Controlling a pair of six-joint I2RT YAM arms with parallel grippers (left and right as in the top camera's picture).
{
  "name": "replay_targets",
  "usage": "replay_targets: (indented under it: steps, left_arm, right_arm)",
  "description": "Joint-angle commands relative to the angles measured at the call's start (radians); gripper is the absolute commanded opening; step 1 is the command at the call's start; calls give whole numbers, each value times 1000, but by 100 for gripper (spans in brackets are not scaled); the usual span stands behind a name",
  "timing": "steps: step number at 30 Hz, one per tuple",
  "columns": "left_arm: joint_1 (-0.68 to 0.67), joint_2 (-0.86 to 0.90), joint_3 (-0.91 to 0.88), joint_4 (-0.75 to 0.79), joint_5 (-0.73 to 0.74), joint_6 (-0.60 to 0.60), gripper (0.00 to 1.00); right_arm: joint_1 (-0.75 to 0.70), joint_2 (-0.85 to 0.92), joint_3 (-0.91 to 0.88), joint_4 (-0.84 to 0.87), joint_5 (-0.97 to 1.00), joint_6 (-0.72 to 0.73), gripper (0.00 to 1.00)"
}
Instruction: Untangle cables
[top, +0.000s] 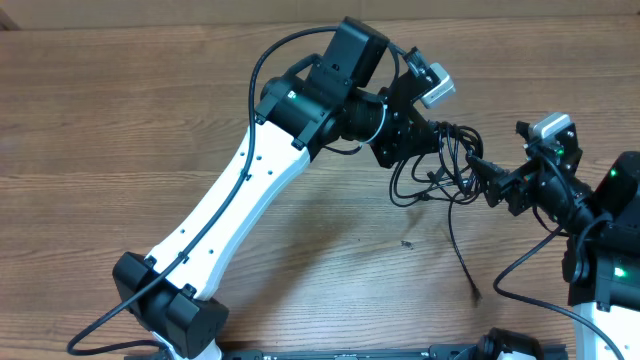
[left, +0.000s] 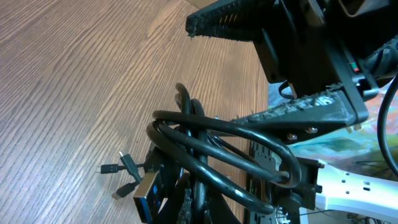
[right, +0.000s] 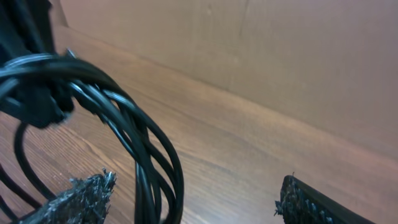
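Note:
My right gripper needs to take the cables' free loops (right: 152, 168) before my left gripper opens and regrips, as the cables cross over themselves at my left gripper's fingers.
The cables (top: 440, 165) are a bundle of thin black loops hanging from my left gripper (top: 425, 140), which is shut on them above the table. In the left wrist view the loops (left: 217, 149) cross my gripper (left: 193, 208), and a blue-tipped USB plug (left: 146, 196) hangs beside it. One loose cable end (top: 470, 280) trails toward the front. My right gripper (top: 483, 175) stands open right at the bundle. In the right wrist view several strands (right: 155, 162) pass between its fingers, close to the left fingertip (right: 81, 199), with the other fingertip (right: 311, 202) far apart.
The wooden table (top: 120, 120) stretches bare to the left. The left arm's white link (top: 230, 210) runs diagonally from the front left. A small dark speck (top: 406, 243) lies on the wood. Small plugs (left: 118, 169) hang from the bundle.

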Motion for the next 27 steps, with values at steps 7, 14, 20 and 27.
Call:
replay_targets:
  steps: [7,14,20,27]
  left_arm:
    - [-21,2,12,-3,9,-18,4]
    - [-61,2,12,1,3,-17,4]
    - [-72,2,12,2,4,-17,4]
    - [-71,2,12,2,-4,-17,4]
  right_arm:
    - [-1,3,13,29,-105,-25,80]
    - [-1,5,13,37,-105,-25,73]
    - [-1,7,13,37,-105,-25,24]
    - [-1,13,13,29,-105,-24,4]
